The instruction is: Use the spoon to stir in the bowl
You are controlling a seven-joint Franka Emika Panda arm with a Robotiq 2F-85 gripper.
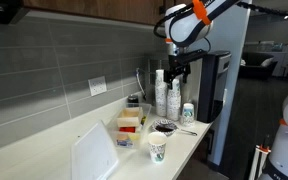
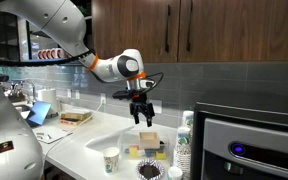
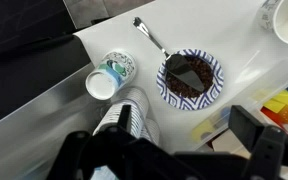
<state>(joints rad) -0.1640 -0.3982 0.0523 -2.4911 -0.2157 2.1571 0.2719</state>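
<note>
My gripper goes to the spoon next and closes on its handle (image 1: 190, 132) (image 3: 148, 33) near the spoon's loose end, out beyond the rim of the bowl.
The bowl (image 3: 212, 92), dark inside with a blue-patterned rim, sits on the white counter; it shows in both exterior views (image 1: 164, 127) (image 2: 148, 171). The slender grey spoon (image 3: 152, 40) lies with its head in the bowl and its handle sticking out over the rim onto the counter; its handle shows faintly in an exterior view (image 1: 187, 131). My gripper (image 3: 169, 150) is open and empty. It hangs well above the counter and the bowl in both exterior views (image 1: 177, 72) (image 2: 143, 117), near the cup stacks.
A white paper cup with a green logo (image 1: 157, 150) (image 3: 111, 78) stands near the bowl. Tall stacks of white cups (image 1: 165, 95) (image 3: 134, 118) stand behind it. A tray of coloured blocks (image 1: 129, 123) and a dark machine (image 1: 216, 80) flank the area.
</note>
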